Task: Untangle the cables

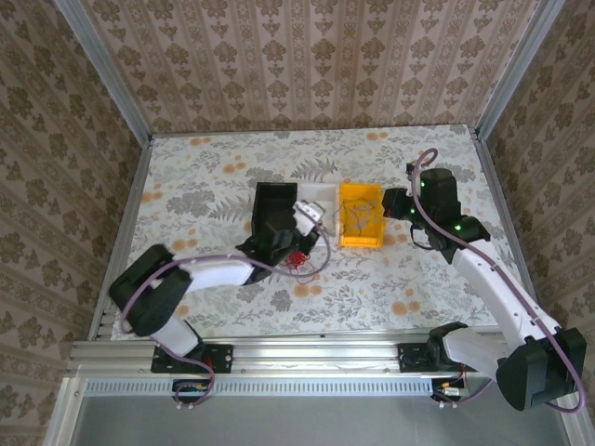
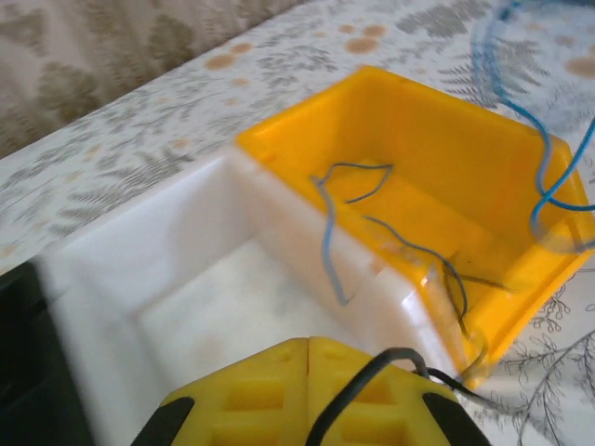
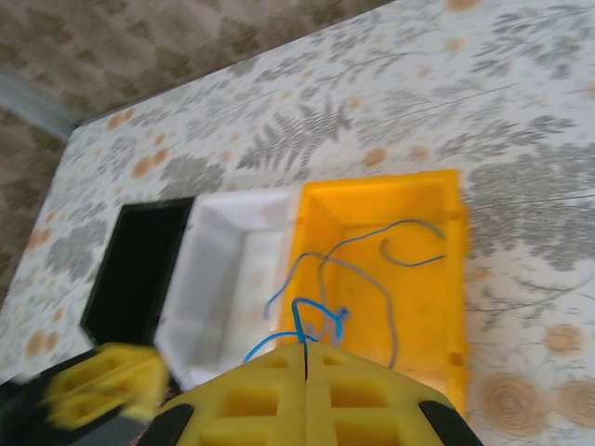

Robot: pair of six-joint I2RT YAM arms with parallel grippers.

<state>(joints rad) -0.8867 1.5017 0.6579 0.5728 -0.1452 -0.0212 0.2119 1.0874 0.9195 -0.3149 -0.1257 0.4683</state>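
Observation:
Next, I let go of the bright blue cable with my right gripper inside the yellow bin (image 1: 357,219) (image 3: 364,302), among the grey-blue strands of cable.
A red bunch of cables (image 1: 297,259) lies on the table just in front of the bins. My left gripper (image 1: 310,223) (image 2: 308,348) hovers over the white bin (image 2: 186,279), shut, and a black cable (image 2: 376,372) runs out of the seam and over its right finger. At the yellow bin's right side, my right gripper (image 1: 389,206) (image 3: 305,346) is shut on a bright blue cable (image 3: 299,316) (image 2: 521,107). This cable hangs down into the yellow bin (image 3: 418,307) (image 2: 446,158) (image 1: 360,228). Grey-blue strands (image 3: 409,228) (image 2: 349,177) lie inside that bin and over its rim.
A black bin (image 1: 274,209) (image 3: 135,269), the white bin (image 1: 318,195) (image 3: 232,260) and the yellow bin stand side by side mid-table. Metal rails edge the table on the left, right and front. Patterned tabletop (image 1: 214,177) spreads around the bins.

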